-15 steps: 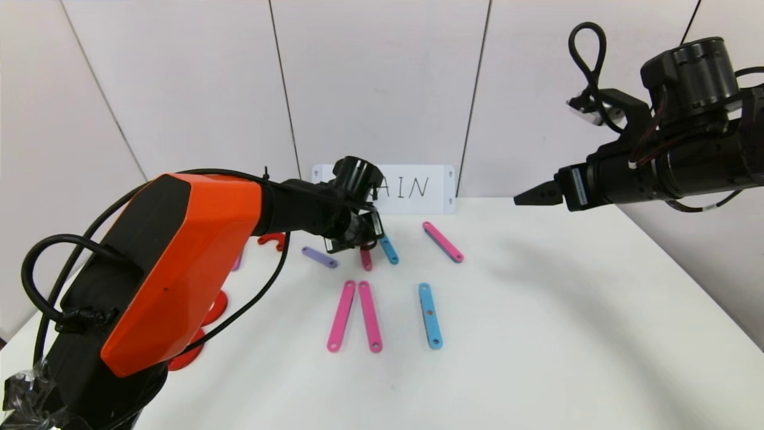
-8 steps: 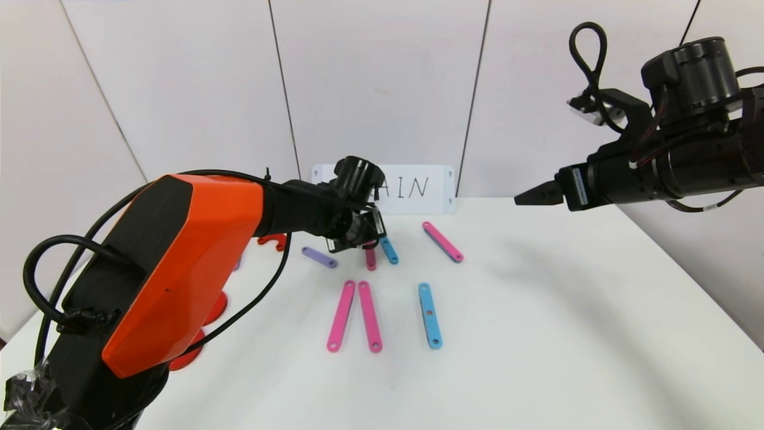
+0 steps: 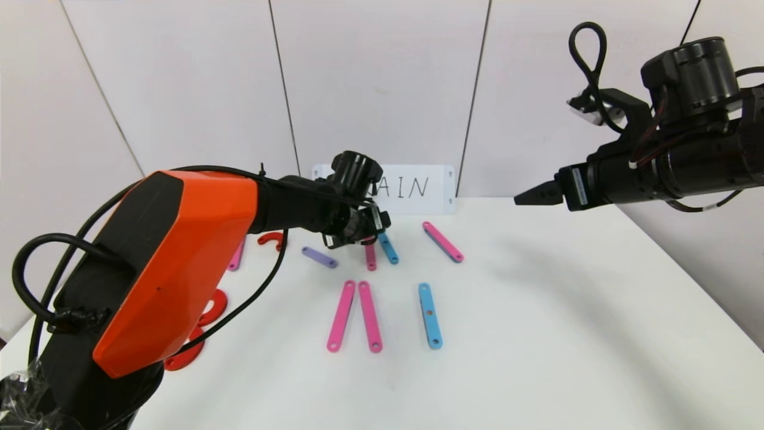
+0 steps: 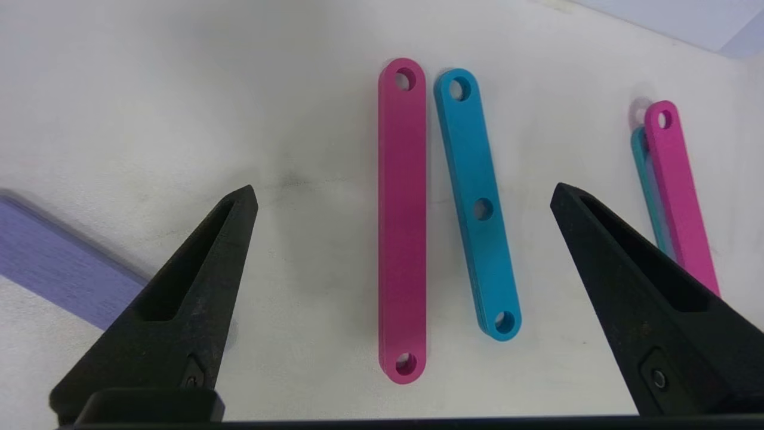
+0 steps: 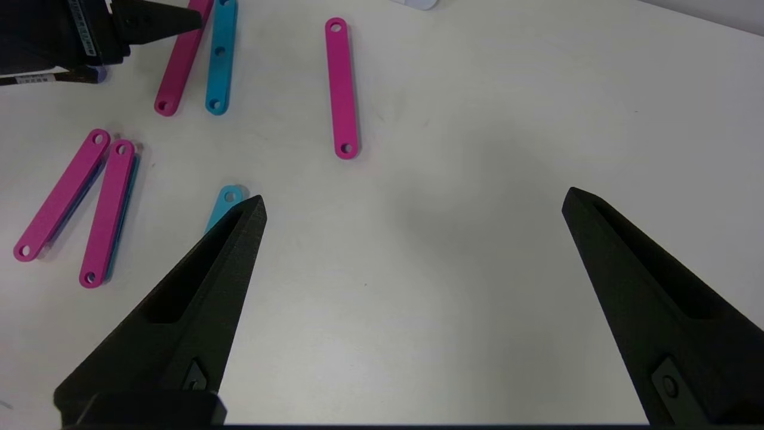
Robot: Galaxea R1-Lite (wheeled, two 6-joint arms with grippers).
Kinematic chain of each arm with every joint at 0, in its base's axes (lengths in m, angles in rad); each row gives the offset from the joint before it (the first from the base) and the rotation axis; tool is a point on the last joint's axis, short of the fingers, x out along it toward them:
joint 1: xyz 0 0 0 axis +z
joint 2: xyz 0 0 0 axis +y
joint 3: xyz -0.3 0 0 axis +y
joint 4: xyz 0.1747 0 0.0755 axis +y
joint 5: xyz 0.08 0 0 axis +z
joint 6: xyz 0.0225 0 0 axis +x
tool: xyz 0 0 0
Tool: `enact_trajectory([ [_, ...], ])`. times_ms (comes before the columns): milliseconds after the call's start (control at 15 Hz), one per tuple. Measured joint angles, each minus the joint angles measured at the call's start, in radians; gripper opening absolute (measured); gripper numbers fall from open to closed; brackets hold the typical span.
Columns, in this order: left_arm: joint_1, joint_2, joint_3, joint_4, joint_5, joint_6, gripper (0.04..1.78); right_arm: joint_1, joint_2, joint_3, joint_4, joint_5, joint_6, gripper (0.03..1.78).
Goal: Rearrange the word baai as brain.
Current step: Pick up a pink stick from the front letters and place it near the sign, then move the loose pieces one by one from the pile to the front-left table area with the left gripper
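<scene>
Left gripper will next close on the middle of the pink strip (image 3: pixel 238 251) beside the back red curve.
The word's pieces lie flat on the white table (image 3: pixel 537 334). My left gripper (image 3: pixel 382 224) hovers open and empty just above a pink strip (image 3: pixel 370 258) and a blue strip (image 3: pixel 389 249) lying side by side. In the left wrist view the gripper (image 4: pixel 403 191) has the pink strip (image 4: pixel 403 221) and the blue strip (image 4: pixel 477 203) below, between its spread fingers. A purple strip (image 3: pixel 319 257) lies to its left. Two pink strips (image 3: pixel 341 315) (image 3: pixel 369 316) and a blue strip (image 3: pixel 430 315) lie nearer me. My right gripper (image 3: pixel 534 196) is open and empty, held high at the right.
Another pink strip (image 3: pixel 443 241) lies on a blue one at the back right. Red curves (image 3: pixel 271 239) (image 3: pixel 212 307) and a pink strip (image 3: pixel 237 258) lie at the left, partly behind my left arm. A white handwritten card (image 3: pixel 418 188) stands against the back wall.
The pink strip under my left gripper shifted a little to the right. The left gripper then rose slightly off it. The right arm has not moved.
</scene>
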Motion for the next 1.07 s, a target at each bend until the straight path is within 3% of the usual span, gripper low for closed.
enact_trajectory([
  [400, 0.078, -0.104, 0.009, 0.07, 0.002, 0.169, 1.74, -0.001, 0.0, 0.0, -0.002, 0.001, 0.0, 1.74],
  [733, 0.202, -0.171, 0.02, 0.234, -0.011, 0.324, 1.74, -0.001, 0.0, 0.0, -0.002, 0.001, 0.0, 1.74],
  [1067, 0.351, -0.191, 0.048, 0.339, -0.026, 0.35, 1.74, -0.001, 0.003, 0.0, -0.002, 0.001, 0.0, 1.74],
])
